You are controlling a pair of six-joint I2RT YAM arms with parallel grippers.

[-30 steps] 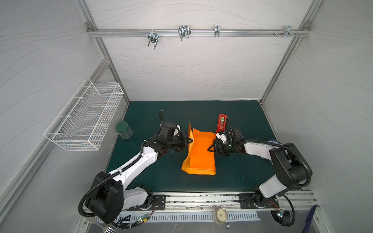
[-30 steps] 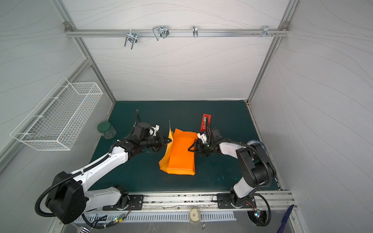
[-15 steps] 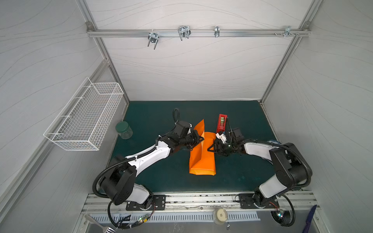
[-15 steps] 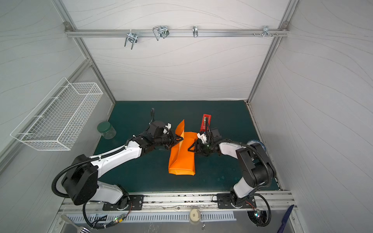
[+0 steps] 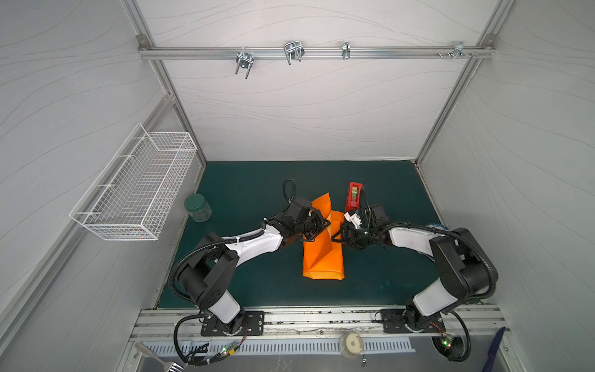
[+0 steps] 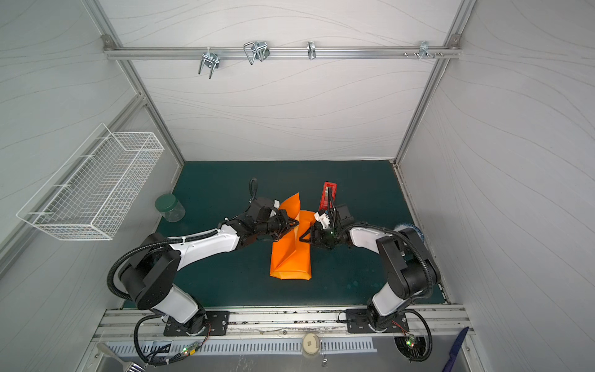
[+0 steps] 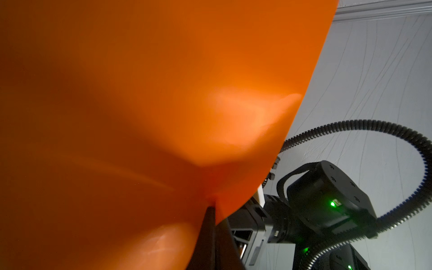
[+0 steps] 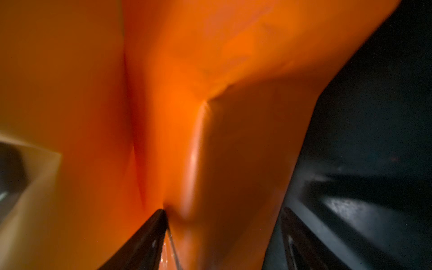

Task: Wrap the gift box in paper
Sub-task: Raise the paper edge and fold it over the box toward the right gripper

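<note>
Next, I release the raised flap on top of the parcel [image 5: 333,230] with my left gripper, next to the fingers of my right gripper.
The orange paper [image 5: 323,257] [image 6: 291,261] lies folded into a long parcel on the green mat, and one flap stands up at its far end. The gift box is hidden under it. My left gripper [image 5: 326,224] [image 6: 296,222] is shut on that raised flap; in the left wrist view the jaws [image 7: 211,208] pinch the sheet's edge. My right gripper [image 5: 336,233] [image 6: 304,238] reaches in from the right. Its jaws [image 8: 223,210] stand wide and clamp the paper-covered right side of the parcel, with one finger next to the mat.
A red tape dispenser [image 5: 353,195] [image 6: 329,195] stands just behind the right gripper. A green-lidded jar [image 5: 198,207] sits at the mat's left edge below the white wire basket [image 5: 135,190] on the left wall.
My left gripper has carried the paper flap to the right, over the parcel toward the right gripper, so the sheet now looks narrower. The right gripper has held still.
</note>
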